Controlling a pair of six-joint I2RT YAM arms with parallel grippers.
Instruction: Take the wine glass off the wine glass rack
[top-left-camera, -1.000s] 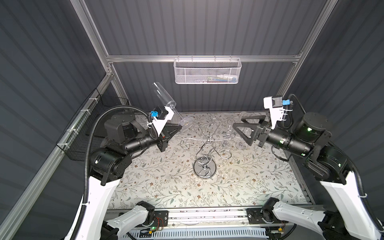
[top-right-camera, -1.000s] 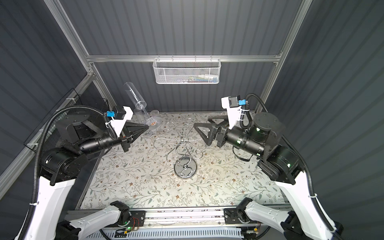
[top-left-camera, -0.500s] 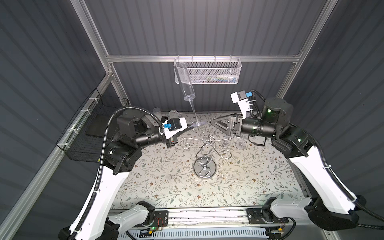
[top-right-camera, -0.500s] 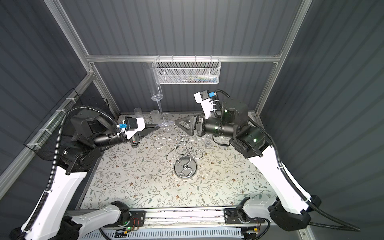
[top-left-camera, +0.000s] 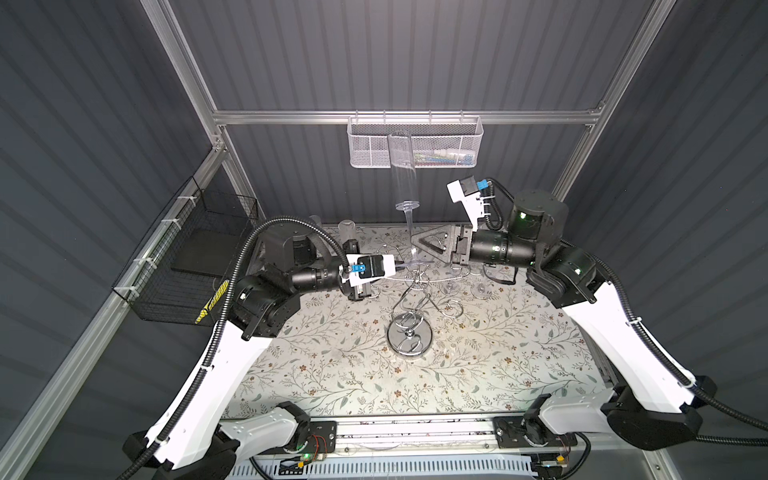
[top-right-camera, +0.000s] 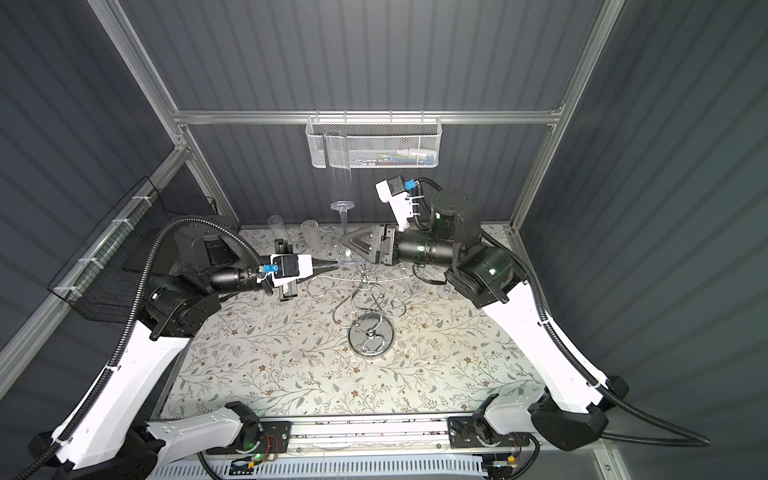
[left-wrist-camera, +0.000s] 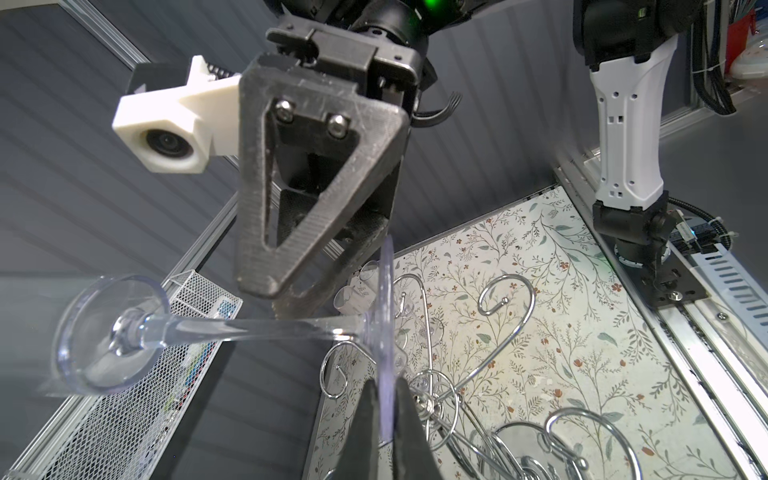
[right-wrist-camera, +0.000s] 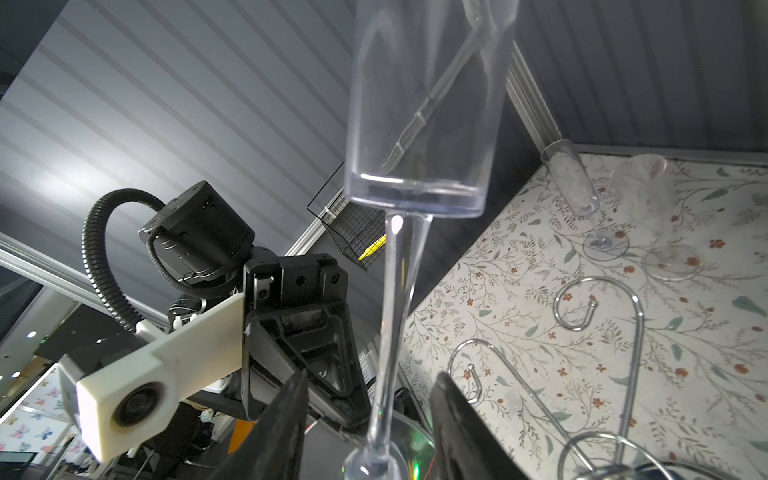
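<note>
The robot's left gripper is pinching the foot that the wine glass must stand on, so the right gripper needs to hold the stem while the left gripper takes the bowl (top-left-camera: 403, 169).
The clear wine glass (top-left-camera: 401, 166) (top-right-camera: 338, 166) stands upright in the air above the chrome wine glass rack (top-left-camera: 409, 338) (top-right-camera: 370, 336), free of its arms. My left gripper (top-left-camera: 405, 266) (top-right-camera: 332, 266) (left-wrist-camera: 384, 382) is shut on the edge of the glass's round foot (left-wrist-camera: 384, 291). My right gripper (top-left-camera: 415, 243) (top-right-camera: 345, 241) (right-wrist-camera: 370, 382) is open; its two fingers (right-wrist-camera: 286, 415) stand on either side of the stem (right-wrist-camera: 395, 311) without touching it. The tall bowl (right-wrist-camera: 424, 124) rises above both grippers.
Two other clear glasses (top-left-camera: 347, 228) (right-wrist-camera: 573, 183) stand on the floral mat at the back left. A white mesh basket (top-left-camera: 415, 141) hangs on the rear rail behind the bowl. A black wire basket (top-left-camera: 187, 257) hangs on the left wall. The rack's curled arms (left-wrist-camera: 498, 316) (right-wrist-camera: 598, 316) spread below the grippers.
The left arm swung the glass from a tilted pose at the back left to upright over the rack. The right gripper moved in to the stem and its jaws narrowed.
</note>
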